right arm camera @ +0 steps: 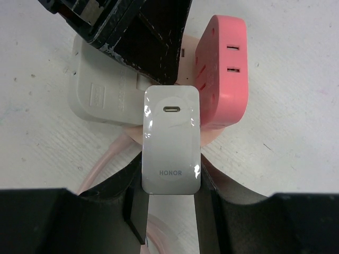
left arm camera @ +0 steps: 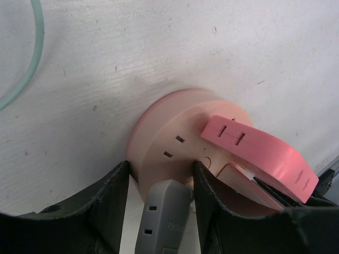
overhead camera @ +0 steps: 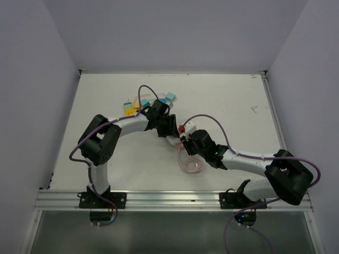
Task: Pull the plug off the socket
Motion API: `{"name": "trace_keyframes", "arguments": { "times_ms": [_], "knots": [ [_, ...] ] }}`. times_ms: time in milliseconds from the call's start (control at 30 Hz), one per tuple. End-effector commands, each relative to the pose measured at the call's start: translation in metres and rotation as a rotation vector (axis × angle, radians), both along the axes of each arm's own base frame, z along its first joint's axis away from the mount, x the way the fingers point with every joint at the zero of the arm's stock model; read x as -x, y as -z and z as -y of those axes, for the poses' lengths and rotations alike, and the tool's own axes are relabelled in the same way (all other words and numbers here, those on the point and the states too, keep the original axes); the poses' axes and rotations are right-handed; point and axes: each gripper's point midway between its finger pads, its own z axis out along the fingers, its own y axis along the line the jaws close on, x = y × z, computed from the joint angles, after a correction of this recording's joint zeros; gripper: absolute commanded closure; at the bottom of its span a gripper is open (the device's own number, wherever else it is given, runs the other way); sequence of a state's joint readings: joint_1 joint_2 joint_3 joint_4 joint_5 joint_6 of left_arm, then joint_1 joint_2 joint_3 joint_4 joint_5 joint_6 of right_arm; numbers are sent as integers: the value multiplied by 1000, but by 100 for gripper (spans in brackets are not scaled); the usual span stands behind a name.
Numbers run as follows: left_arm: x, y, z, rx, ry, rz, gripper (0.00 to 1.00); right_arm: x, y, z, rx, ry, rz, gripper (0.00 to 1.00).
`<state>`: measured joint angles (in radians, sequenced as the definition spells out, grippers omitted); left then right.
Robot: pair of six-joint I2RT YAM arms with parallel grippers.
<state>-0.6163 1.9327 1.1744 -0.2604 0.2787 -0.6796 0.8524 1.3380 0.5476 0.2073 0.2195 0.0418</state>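
My right fingers reach only the plug's HONOR end; next I open, move forward and grip around the plug's slot (right arm camera: 171, 109) before pulling.
The socket (left arm camera: 180, 127) is a round pale-pink hub with a darker pink branch (left arm camera: 259, 151) and a grey branch (left arm camera: 164, 217). My left gripper (left arm camera: 160, 182) is shut on the hub, one dark finger pressed to each side and the grey branch lying between them. The plug (right arm camera: 171, 143) is a white charger block marked HONOR, its far end against the socket (right arm camera: 222, 69); whether its pins are still in is hidden. My right gripper (right arm camera: 170, 179) is shut on the plug's two sides. From above, both grippers (overhead camera: 168, 127) (overhead camera: 186, 140) meet at the table's middle.
The socket's pale pink cable (overhead camera: 190, 164) lies coiled on the table just before the right gripper. Several small teal and yellow pieces with a pale green cable (overhead camera: 151, 99) sit behind the left gripper. A green cable (left arm camera: 32, 58) curves at the left. White walls close the table's sides.
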Motion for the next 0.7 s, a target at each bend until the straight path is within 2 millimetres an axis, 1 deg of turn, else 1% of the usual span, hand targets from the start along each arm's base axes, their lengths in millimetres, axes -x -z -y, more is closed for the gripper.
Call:
{"name": "trace_keyframes", "arguments": {
  "times_ms": [0, 100, 133, 167, 200, 233, 267, 300, 333, 367, 433, 467, 500, 533, 567, 600, 633, 667],
  "knots": [
    [69, 99, -98, -473, -12, -244, 53, -21, -107, -51, -311, -68, 231, 100],
    [63, 95, -97, -475, -14, -217, 52, -12, -86, -51, -258, -80, 129, 99],
    [60, 93, -97, -478, -14, -205, 52, -9, -82, -50, -256, -76, 100, 87],
    [58, 89, -97, -475, -12, -189, 52, -6, -80, -51, -255, -84, 78, 84],
    [56, 87, -96, -473, -12, -179, 52, -2, -71, -47, -232, -80, 44, 78],
    [54, 84, -96, -471, -13, -169, 52, 0, -67, -46, -229, -70, 20, 73],
    [51, 80, -94, -464, -8, -154, 52, 2, -64, -46, -218, -67, 2, 66],
    [49, 77, -93, -459, -7, -146, 51, 5, -58, -42, -195, -64, -26, 63],
    [44, 76, -96, -475, -14, -125, 51, 6, -56, -42, -190, -55, -44, 60],
    [42, 73, -95, -474, -9, -114, 51, 5, -56, -43, -184, -50, -54, 55],
    [39, 70, -93, -472, -4, -102, 51, 7, -52, -41, -153, -45, -83, 50],
    [38, 68, -93, -472, 0, -96, 51, 5, -59, -44, -158, -45, -80, 45],
    [36, 67, -92, -468, 0, -89, 51, 6, -55, -42, -136, -43, -103, 43],
    [35, 65, -91, -466, 3, -81, 51, 3, -63, -46, -140, -40, -102, 41],
    [34, 65, -92, -467, 2, -80, 51, 1, -64, -46, -129, -31, -111, 41],
    [34, 65, -91, -466, 5, -77, 51, 3, -56, -43, -89, -23, -139, 40],
    [33, 65, -91, -463, 6, -75, 51, 0, -62, -45, -93, -20, -132, 40],
    [34, 65, -91, -462, 8, -75, 51, -1, -60, -45, -84, -17, -138, 40]
  ]
}}
